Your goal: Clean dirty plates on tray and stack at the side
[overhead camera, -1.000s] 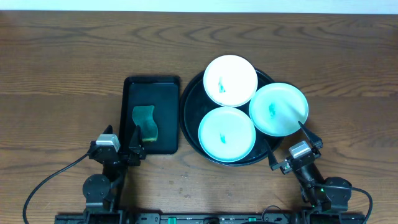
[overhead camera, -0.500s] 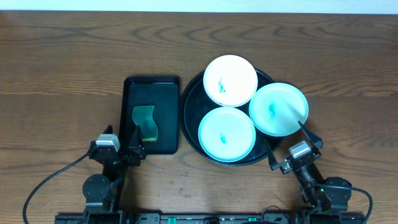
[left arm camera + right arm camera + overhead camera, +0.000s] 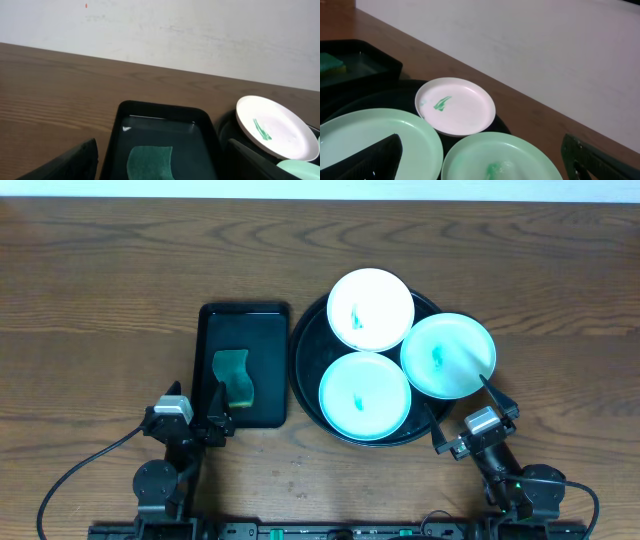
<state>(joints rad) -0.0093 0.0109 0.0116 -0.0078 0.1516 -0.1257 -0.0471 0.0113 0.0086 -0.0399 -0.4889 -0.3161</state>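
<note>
Next, my right gripper grabs the near plate by its rim [image 3: 409,404] [image 3: 440,169], on the side facing the plate that overhangs the round black tray.
Three small round plates with green smears lie on the round black tray [image 3: 306,370]: a far white plate [image 3: 371,309], a near plate [image 3: 365,395] and a right plate [image 3: 448,355] that overhangs the tray's rim. My right gripper [image 3: 460,415] is open and empty at the tray's near right edge, close to the right plate. In the right wrist view the far plate [image 3: 455,106], near plate [image 3: 375,142] and right plate [image 3: 500,160] show between the fingers. My left gripper [image 3: 218,402] is open and empty over the near end of the rectangular tray.
A rectangular black tray [image 3: 213,320] left of the round tray holds a green sponge [image 3: 233,376], also seen in the left wrist view [image 3: 150,161]. Brown wood tabletop [image 3: 110,300] surrounds both trays. A pale wall stands behind the table.
</note>
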